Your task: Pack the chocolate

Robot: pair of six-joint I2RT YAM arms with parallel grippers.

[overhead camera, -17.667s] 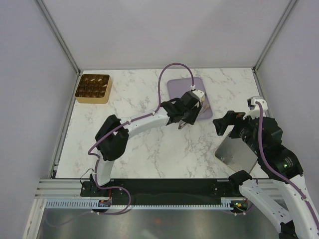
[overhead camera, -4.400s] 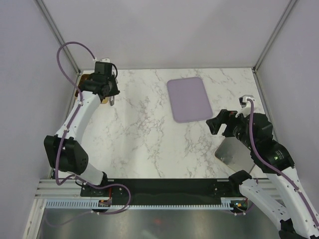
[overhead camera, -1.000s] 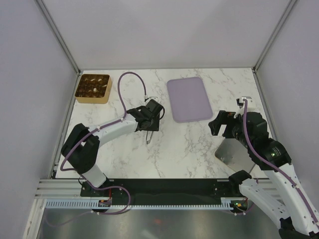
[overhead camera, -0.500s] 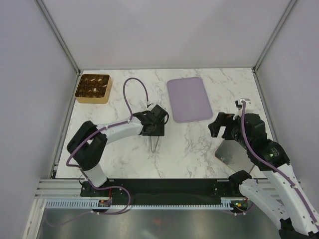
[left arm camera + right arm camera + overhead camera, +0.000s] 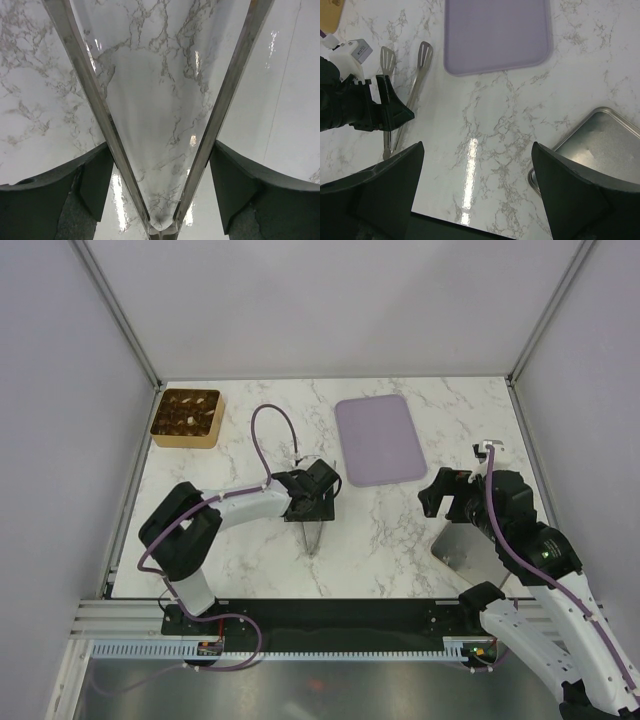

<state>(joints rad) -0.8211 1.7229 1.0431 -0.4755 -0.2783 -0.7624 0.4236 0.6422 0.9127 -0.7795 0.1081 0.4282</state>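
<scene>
I lower my right gripper to the chocolate box's metal lid next and close it on the lid's edge (image 5: 444, 529) (image 5: 567, 136) nearest the tongs.
The chocolate (image 5: 181, 418) shows as small dark and pale pieces in the compartments of the golden-brown box (image 5: 160, 427) at the table's far left. My left gripper (image 5: 313, 512) is at mid-table, pointing at the near edge. Metal tongs (image 5: 102, 125) sit in a V between its jaws, which stand wide, each finger touching one tong arm. In the right wrist view the tongs (image 5: 415, 85) lie low along the marble beside the left gripper (image 5: 387, 107). My right gripper (image 5: 477, 200) hovers open and empty at the right. The lilac tray (image 5: 378, 440) is bare.
The chocolate box's metal lid (image 5: 475, 550) lies under my right arm at the near right and its corner shows again in the right wrist view. The lilac tray (image 5: 497, 35) sits beyond the tongs. Grey walls close in the marble table (image 5: 250, 570).
My left gripper has moved to mid-table and toward the near edge with the tongs, and its jaws have spread wider, letting the tong arms spring apart. The right arm has barely moved.
</scene>
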